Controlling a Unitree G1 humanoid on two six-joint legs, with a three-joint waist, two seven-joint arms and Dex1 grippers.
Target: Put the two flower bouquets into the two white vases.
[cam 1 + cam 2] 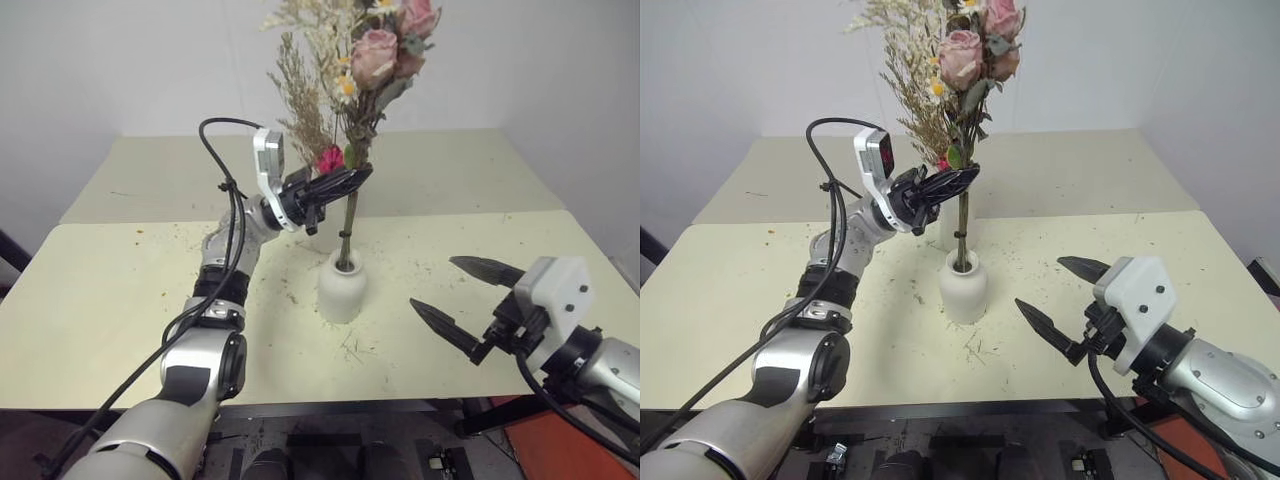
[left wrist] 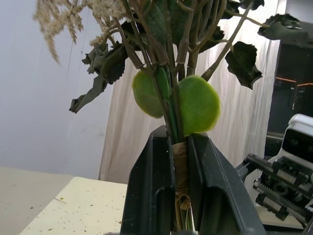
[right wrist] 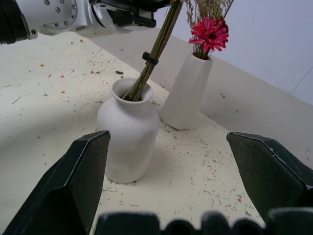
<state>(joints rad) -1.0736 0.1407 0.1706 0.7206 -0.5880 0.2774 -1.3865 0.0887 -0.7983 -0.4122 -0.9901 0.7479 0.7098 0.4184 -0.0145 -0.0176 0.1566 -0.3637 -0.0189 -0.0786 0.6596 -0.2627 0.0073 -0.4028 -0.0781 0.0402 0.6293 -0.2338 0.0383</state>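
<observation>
My left gripper is going to let go of the pink rose bouquet, now held upright over that vase, deep in the neck of the squat white vase (image 1: 344,262).
My left gripper (image 1: 355,178) is shut on the bound stems (image 2: 180,161) of the bouquet with pink roses and green leaves (image 1: 375,55). It holds them upright over the squat white vase (image 1: 342,290), and the stem ends sit inside the vase's neck (image 3: 132,93). Just behind stands the tall slim white vase (image 3: 186,93), which holds the tan dried-grass bunch (image 1: 300,100) with its red-pink daisy (image 3: 210,33). My right gripper (image 1: 435,283) hovers open and empty to the right of the squat vase, pointing toward it.
Both vases stand mid-table on a cream tabletop (image 1: 120,300) sprinkled with dry plant crumbs. A second cream table (image 1: 170,170) adjoins it at the back, against a white wall. An orange object (image 1: 550,440) lies below the front right edge.
</observation>
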